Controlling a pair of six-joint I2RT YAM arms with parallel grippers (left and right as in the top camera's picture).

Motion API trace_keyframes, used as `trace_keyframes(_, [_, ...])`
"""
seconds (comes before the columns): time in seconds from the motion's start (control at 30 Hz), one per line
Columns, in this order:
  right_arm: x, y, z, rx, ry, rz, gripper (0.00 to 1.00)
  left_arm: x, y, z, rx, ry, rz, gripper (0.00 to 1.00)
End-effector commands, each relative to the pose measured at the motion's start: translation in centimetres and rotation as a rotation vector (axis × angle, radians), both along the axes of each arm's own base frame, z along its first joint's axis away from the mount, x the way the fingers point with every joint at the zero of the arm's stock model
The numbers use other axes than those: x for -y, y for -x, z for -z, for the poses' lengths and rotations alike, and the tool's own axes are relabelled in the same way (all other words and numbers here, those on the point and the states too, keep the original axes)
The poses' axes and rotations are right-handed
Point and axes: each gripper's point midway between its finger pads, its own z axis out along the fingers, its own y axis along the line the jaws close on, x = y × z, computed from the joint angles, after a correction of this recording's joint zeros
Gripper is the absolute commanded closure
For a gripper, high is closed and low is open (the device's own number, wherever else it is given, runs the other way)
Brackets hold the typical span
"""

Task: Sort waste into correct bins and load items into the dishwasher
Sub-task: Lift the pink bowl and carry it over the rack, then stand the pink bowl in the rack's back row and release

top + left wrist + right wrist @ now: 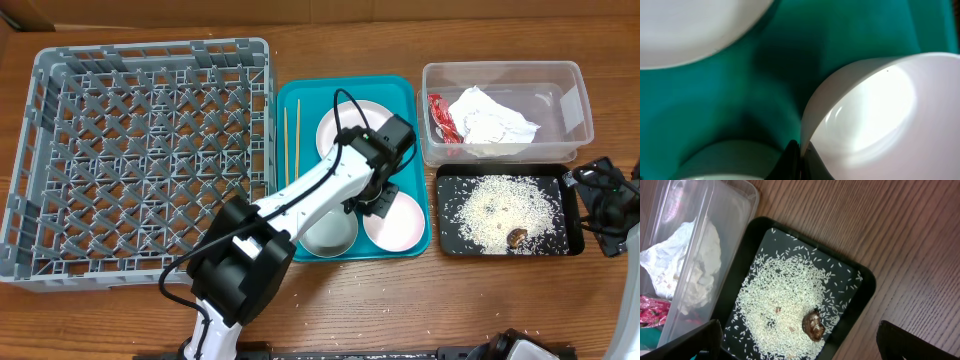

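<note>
Next, my left gripper lets go of the pale bowl in the grey dish rack's far corner (241,69), the corner nearest the teal tray. The pale bowl is still in the teal tray.
My left gripper (381,203) reaches into the teal tray and is shut on the rim of a pale bowl (400,226). In the left wrist view the fingers (801,152) pinch that bowl's (880,110) thin wall. A second bowl (330,232) lies beside it, and the round plate (345,128) behind. The chopsticks (290,135) lie at the tray's left. The cup is hidden. The clear tub (570,100) holds the red wrapper (440,118) and napkin (490,118). The black tray (450,245) holds rice (785,300) and the brown lump (813,325). My right gripper (800,347) is open and empty above it.
The grey dish rack (50,160) fills the left side, with no dishes in it. The teal tray (300,92) sits between the rack and the bins. A few rice grains lie on the wooden table near the front edge. My right arm (605,200) is at the right edge.
</note>
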Motion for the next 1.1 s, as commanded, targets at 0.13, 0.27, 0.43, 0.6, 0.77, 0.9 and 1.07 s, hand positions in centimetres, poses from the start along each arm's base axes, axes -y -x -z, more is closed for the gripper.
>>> trace_keyframes(0.13, [0.2,-0.2,-0.5,0.015,0.01,-0.003,0.0,-1.3,-4.3,-12.0,0.254,0.101,-0.064,0.96])
trace_keyframes(0.27, [0.2,-0.2,-0.5,0.015,0.01,-0.003,0.0,-6.7,-6.4,-17.7,0.433,0.056,-0.172,0.96])
trace_keyframes(0.43, [0.2,-0.2,-0.5,0.015,0.01,-0.003,0.0,-18.8,-10.2,-24.3,0.771,-0.283,-0.424,0.96])
trace_keyframes(0.6, [0.2,-0.2,-0.5,0.015,0.01,-0.003,0.0,-26.6,-12.1,-28.2,0.986,-0.616,-0.646,0.96])
trace_keyframes(0.77, [0.2,-0.2,-0.5,0.015,0.01,-0.003,0.0,-31.1,-13.5,-29.9,1.154,-0.939,-0.862,0.96])
trace_keyframes(0.9, [0.2,-0.2,-0.5,0.015,0.01,-0.003,0.0,-31.5,-15.2,-28.0,1.182,-1.038,-0.905,0.96])
trace_keyframes(1.07, [0.2,-0.2,-0.5,0.015,0.01,-0.003,0.0,-31.4,-18.1,-23.6,1.157,-1.071,-0.9,0.96])
